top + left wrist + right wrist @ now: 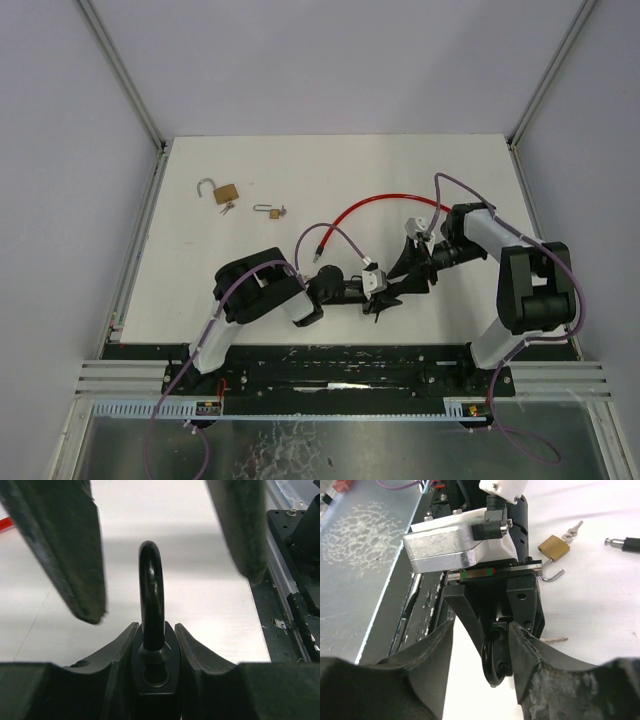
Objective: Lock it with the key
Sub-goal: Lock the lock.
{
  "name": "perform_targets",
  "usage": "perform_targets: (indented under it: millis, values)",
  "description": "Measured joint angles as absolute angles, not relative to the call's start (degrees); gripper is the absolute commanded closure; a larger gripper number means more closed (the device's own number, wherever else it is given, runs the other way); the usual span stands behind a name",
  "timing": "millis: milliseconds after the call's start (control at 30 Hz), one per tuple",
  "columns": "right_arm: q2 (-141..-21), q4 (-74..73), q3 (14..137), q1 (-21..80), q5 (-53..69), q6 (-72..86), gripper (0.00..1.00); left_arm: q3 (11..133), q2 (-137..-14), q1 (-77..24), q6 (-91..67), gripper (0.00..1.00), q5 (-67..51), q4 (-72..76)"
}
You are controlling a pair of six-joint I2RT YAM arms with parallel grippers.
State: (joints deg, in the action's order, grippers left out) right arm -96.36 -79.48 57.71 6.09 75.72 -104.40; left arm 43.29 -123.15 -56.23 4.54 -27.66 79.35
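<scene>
The shackle loop meets my right gripper at a slant and off centre, so that gripper should turn square to the lock and pinch the shackle loop point(149, 562).
A black padlock point(151, 580) is clamped by its body in my left gripper point(156, 630), and its shackle loop sticks out past the fingertips. Over the table's near middle the two grippers meet tip to tip. My right gripper point(482, 630) is open around the shackle point(495, 666); neither finger point(540, 670) touches the lock. In the left wrist view those two fingers point(65, 555) flank the loop with wide gaps. A thin silvery key-like blade point(553, 640) lies on the table just behind.
Two brass padlocks with open shackles lie at the far left, a larger one point(226, 192) with keys and a smaller one point(272, 211). A red cable point(385, 201) arcs across the middle to a metal tip point(319, 250). The black base rail point(330, 362) runs along the near edge.
</scene>
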Motion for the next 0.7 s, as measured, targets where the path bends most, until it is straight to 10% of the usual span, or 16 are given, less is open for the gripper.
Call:
perform_targets:
  millis: [267,400,600,700]
  values:
    - [-75.11,-57.1,54.19,6.07,62.67,-74.59,0.31,43.29,-123.15,-56.23,3.62,1.0,-26.28,79.85]
    - [-62.83,-52.05,53.87,6.04,56.12,-68.51,0.0,43.29,-123.15,-56.23,3.27,1.0,-26.28,80.05]
    - [-50.28,-46.98,49.54,6.02,58.83,-68.4,0.0,43.29,-123.15,-56.23,2.94,1.0,-26.3,80.09]
    - [-52.69,-47.03,48.6,6.39,60.75,-70.04,0.16,43.29,-123.15,-56.23,2.92,1.0,-26.3,80.09]
